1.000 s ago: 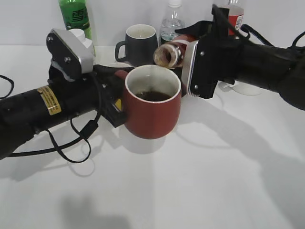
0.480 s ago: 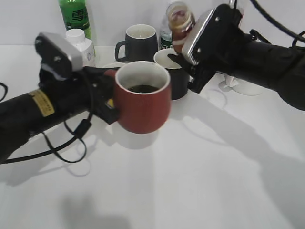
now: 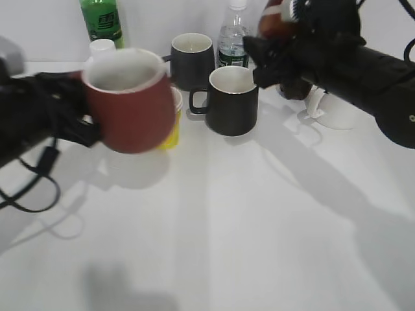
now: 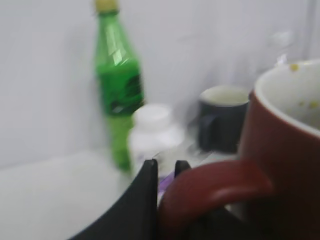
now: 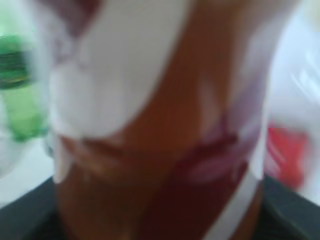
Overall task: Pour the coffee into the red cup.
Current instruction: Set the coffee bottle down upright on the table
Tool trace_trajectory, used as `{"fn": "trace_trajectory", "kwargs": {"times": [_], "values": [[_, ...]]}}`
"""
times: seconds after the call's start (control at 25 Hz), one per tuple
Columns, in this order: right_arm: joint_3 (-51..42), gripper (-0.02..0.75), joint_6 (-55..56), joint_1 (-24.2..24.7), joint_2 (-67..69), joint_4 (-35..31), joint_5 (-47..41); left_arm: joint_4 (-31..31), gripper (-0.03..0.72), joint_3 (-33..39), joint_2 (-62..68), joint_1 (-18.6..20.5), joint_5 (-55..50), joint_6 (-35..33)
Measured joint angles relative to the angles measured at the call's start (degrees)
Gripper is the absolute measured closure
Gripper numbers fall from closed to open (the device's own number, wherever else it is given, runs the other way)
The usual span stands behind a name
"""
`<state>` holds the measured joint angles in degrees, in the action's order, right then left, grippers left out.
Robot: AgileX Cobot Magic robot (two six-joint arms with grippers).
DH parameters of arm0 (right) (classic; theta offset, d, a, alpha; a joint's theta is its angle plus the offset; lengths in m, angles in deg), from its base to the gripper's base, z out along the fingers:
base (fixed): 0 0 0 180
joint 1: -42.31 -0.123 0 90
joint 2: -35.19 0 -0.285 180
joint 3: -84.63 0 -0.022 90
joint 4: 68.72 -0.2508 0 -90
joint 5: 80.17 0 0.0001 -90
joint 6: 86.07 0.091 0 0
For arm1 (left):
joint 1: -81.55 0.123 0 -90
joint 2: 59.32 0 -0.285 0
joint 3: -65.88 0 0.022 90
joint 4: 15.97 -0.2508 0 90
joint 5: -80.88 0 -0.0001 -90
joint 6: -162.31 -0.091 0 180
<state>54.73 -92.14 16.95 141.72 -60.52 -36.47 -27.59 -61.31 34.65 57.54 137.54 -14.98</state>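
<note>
The left gripper needs to release the red cup on the table [image 3: 102, 155], in front of the white jar.
The red cup [image 3: 133, 107] hangs above the table at the left, blurred by motion. My left gripper [image 3: 81, 123] is shut on its loop handle. In the left wrist view the handle [image 4: 215, 185] sits between the black fingertips [image 4: 165, 167], and the cup's pale inside [image 4: 295, 95] shows only a few specks, no liquid. My right gripper [image 3: 275, 52] is shut on the coffee bottle [image 3: 275, 16], held high at the back right. The bottle's brown, orange and white label [image 5: 165, 125] fills the right wrist view between the dark fingertips at the bottom corners.
A black mug [image 3: 232, 100] and a dark grey mug [image 3: 192, 57] stand mid-back, with a yellow paper cup [image 3: 171, 126] behind the red cup. A green bottle [image 3: 102, 19], a white carton [image 3: 102, 46], a water bottle [image 3: 233, 35] and a white mug [image 3: 337, 113] line the back.
The left gripper carried the red cup left and slightly up, away from the bottle. The right gripper turned the bottle back from its tilt and lifted it up and back.
</note>
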Motion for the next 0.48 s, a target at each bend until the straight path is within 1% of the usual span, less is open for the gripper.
{"fn": "trace_trajectory", "kwargs": {"times": [0.24,0.32,0.48], "values": [[-2.08,0.234,2.31,0.00,0.00,-14.27,0.10,4.44,0.615,3.42,-3.86,6.33,-0.19,-1.44],[-4.39,0.234,2.43,0.00,0.00,-16.27,0.29,5.19,0.615,3.53,-3.86,8.64,-2.07,-1.55],[-8.70,0.234,2.35,0.00,0.00,-18.52,0.29,6.18,0.615,3.53,-2.57,11.73,-3.63,-1.89]]}}
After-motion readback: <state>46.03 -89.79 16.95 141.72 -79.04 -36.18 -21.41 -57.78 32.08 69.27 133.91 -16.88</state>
